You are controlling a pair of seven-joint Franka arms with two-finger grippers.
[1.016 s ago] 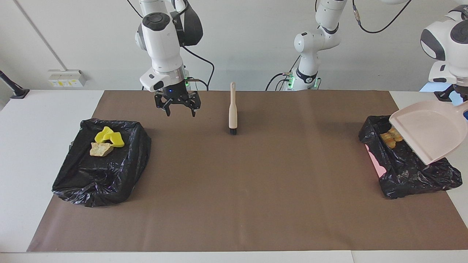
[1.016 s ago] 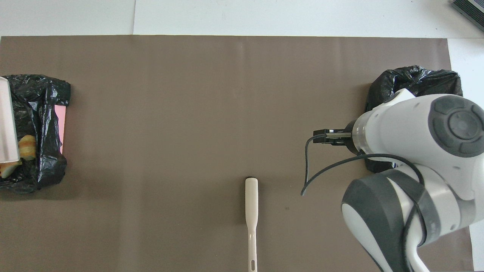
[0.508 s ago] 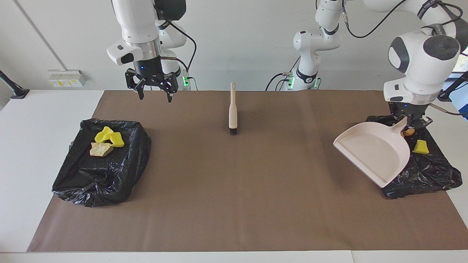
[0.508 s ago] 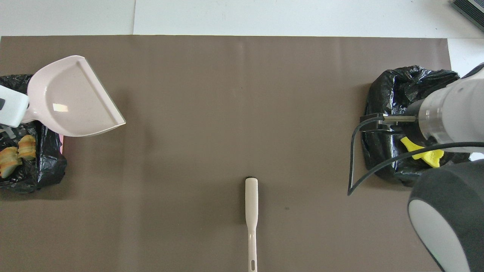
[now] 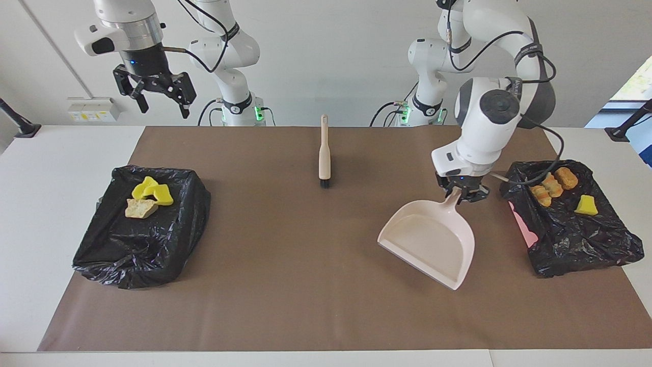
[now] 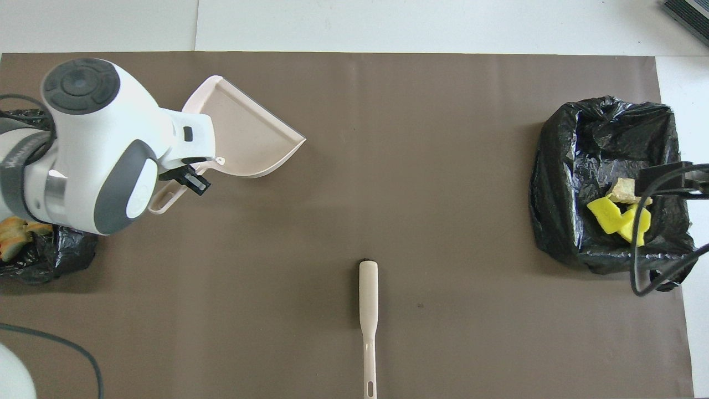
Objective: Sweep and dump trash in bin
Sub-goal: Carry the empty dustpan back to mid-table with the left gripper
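Next, my left gripper sets the pale pink dustpan, now tilted low over the mat, down on the brown mat (image 6: 365,150), just beyond the bristle end of the beige brush.
My left gripper (image 5: 461,194) is shut on the handle of a pale pink dustpan (image 5: 428,242), held tilted over the mat with its lip low, beside the black-bagged bin (image 5: 575,255) at the left arm's end. The pan (image 6: 249,133) holds nothing. That bin holds orange-brown trash chunks (image 5: 552,183) and a yellow bit (image 5: 586,205). The bin (image 5: 127,265) at the right arm's end holds yellow bits (image 5: 153,191) and a tan chunk (image 5: 140,208). My right gripper (image 5: 155,99) hangs open and high, over the table's edge at its own end.
A beige brush (image 5: 324,153) lies on the brown mat (image 5: 305,285) midway between the arms, close to the robots, bristle end pointing away from them. In the overhead view the left arm's wrist covers most of the bin (image 6: 55,255) at its end.
The left arm has carried the dustpan off its bin, inward over the mat and lower. The right gripper has risen and swung out toward its end of the table, still open.
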